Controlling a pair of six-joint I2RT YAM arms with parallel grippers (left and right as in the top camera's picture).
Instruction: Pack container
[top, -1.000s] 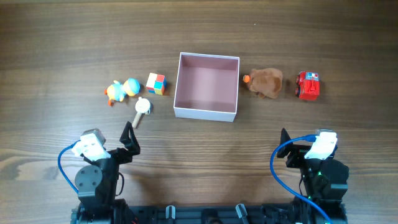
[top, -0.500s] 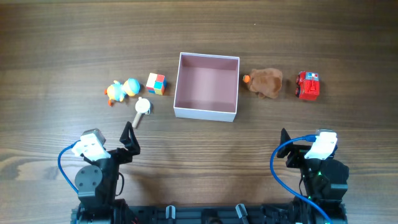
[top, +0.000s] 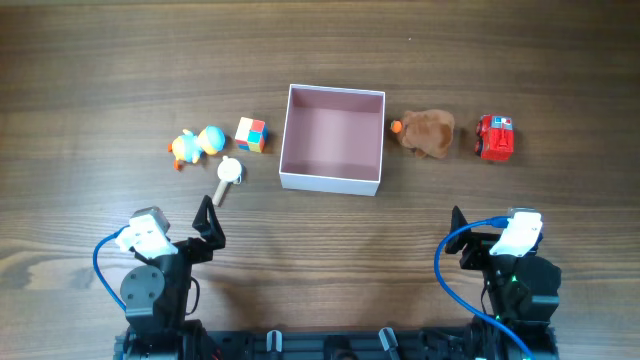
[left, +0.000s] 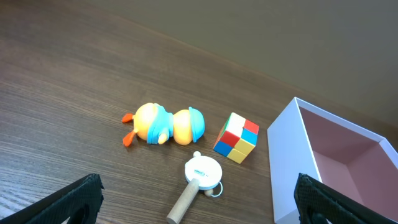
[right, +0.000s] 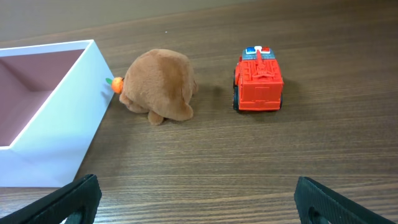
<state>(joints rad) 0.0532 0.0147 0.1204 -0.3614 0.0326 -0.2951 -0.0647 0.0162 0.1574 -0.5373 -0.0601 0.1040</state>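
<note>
The brown plush is between the container and the red fire truck. Next, my right gripper closes on the middle of the body (top: 429, 131) (right: 160, 82) of that plush.
The container (top: 331, 181) is a square white box with a pink inside, lidless and holding nothing, in the table's middle. It also shows in the left wrist view (left: 287, 162) and the right wrist view (right: 65, 124). Left of it lie an orange and blue duck toy (top: 196, 144), a colour cube (top: 251, 134) and a white wooden rattle (top: 228, 178). Right of it lie a brown plush (top: 426, 131) and a red fire truck (top: 495, 137). My left gripper (top: 207, 222) is open and empty at the near left. My right gripper (top: 459, 228) is open and empty at the near right.
The wooden table (top: 320, 60) fills the view. The arm bases with blue cables stand at the near edge. The toys lie in one row level with the box.
</note>
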